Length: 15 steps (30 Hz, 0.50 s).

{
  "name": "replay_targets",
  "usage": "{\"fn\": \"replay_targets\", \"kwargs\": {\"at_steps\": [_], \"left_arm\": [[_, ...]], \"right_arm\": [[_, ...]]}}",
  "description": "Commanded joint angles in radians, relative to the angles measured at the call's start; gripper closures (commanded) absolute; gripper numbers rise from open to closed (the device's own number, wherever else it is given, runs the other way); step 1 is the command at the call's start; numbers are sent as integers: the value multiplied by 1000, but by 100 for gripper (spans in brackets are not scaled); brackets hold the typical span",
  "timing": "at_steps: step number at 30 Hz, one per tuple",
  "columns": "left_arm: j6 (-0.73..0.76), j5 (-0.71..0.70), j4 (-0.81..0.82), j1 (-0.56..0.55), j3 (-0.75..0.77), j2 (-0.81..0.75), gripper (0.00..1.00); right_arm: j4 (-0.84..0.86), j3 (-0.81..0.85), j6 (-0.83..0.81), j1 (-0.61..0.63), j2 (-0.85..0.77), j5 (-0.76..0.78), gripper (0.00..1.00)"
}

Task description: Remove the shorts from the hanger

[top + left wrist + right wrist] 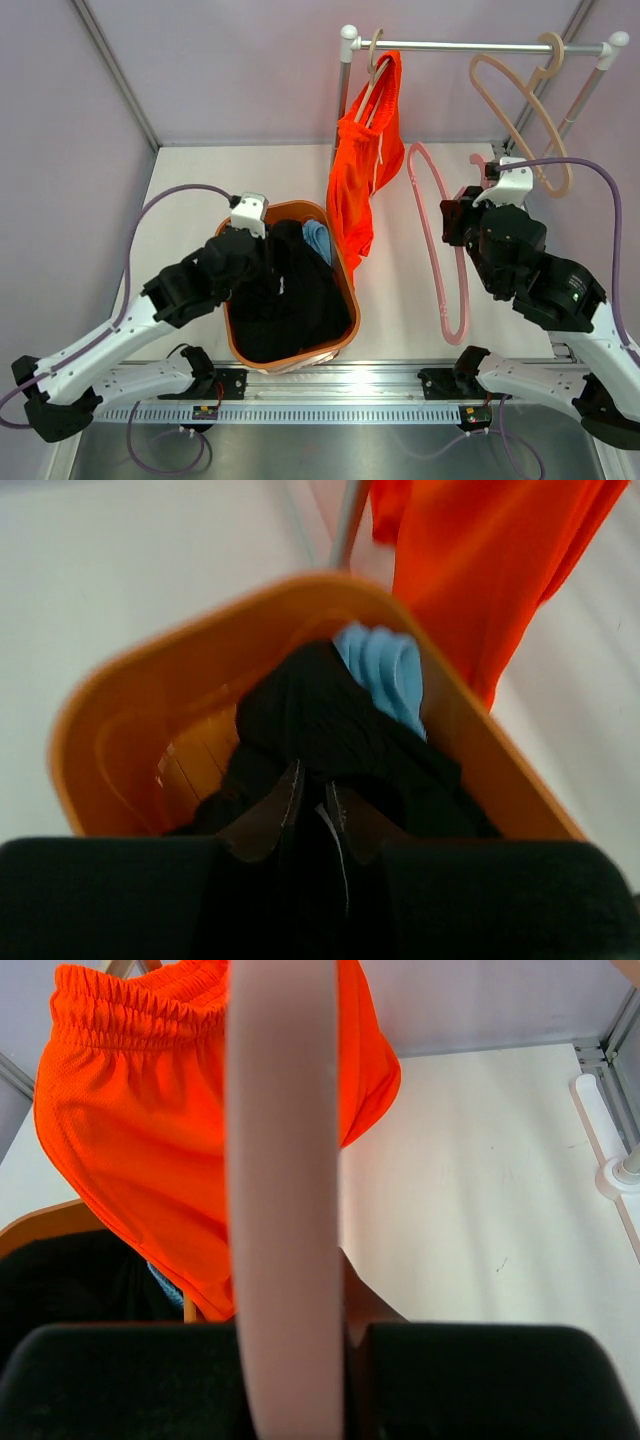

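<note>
My right gripper will release the pink hanger, now held shut in its jaws, on the rail (498, 46) between the orange shorts and empty beige hanger.
Bright orange shorts (355, 190) hang from a beige hanger (372, 75) on the rail; they also show in the left wrist view (470, 570) and the right wrist view (140, 1130). Black shorts (290, 300) and light blue shorts (318, 238) lie in the orange basket (232, 345). My left gripper (266, 268) is down in the basket, its jaws nearly together on the black shorts (330, 720), with the blue shorts (385, 670) just beyond. My right gripper (462, 215) is shut on an empty pink hanger (430, 240), whose bar (285, 1210) hides one finger.
The rail (470, 45) stands at the back on two posts, with a second empty beige hanger (520, 100) at its right end. The pink hanger's long loop reaches toward the table's near edge. The basket rim (120, 710) surrounds the left gripper.
</note>
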Motion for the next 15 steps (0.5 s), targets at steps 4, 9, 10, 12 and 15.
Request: {"fn": "replay_targets", "kwargs": {"at_steps": [4,9,10,12,15], "left_arm": [[-193,233,69,37,-220,-56,21],[-148,222,12,37,-215,-177,1],[-143,208,-4,37,-198,-194,1],[-140,167,-55,37,-184,-242,1],[-136,138,-86,37,-185,-309,1]], "right_arm": [[4,-3,5,-9,-36,19,100],[20,0,-38,-9,-18,44,100],[28,4,-47,-21,-10,44,100],[59,27,-90,-63,23,29,100],[85,81,-122,-260,90,-158,100]]}}
